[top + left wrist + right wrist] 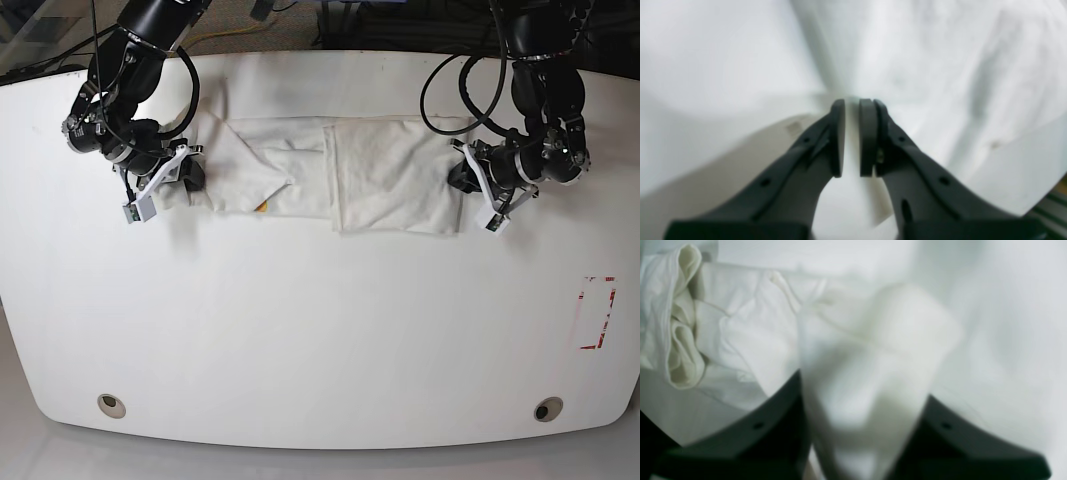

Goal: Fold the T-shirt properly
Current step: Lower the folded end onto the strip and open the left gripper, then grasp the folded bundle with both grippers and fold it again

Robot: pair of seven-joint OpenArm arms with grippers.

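Note:
I should use my right gripper to drop its end of the white T-shirt on top of the folded-over part (406, 187), near my left gripper.
The white T-shirt (380, 175) lies as a long horizontal strip across the far half of the table, with its right part folded over. Only a small yellow bit of print (262, 206) shows. My left gripper (462, 180) is at the strip's right end. In the left wrist view its jaws (852, 101) stand nearly closed, pinching a fold of the shirt (940, 66). My right gripper (192, 177) is at the strip's left end. In the right wrist view cloth (870, 350) bulges between its dark fingers (773, 413) and hides the tips.
The white table (320, 330) has a rounded front edge with two round holes (111, 404) (546, 408). A red-marked rectangle (597, 313) sits near the right edge. Cables and dark gear lie beyond the far edge.

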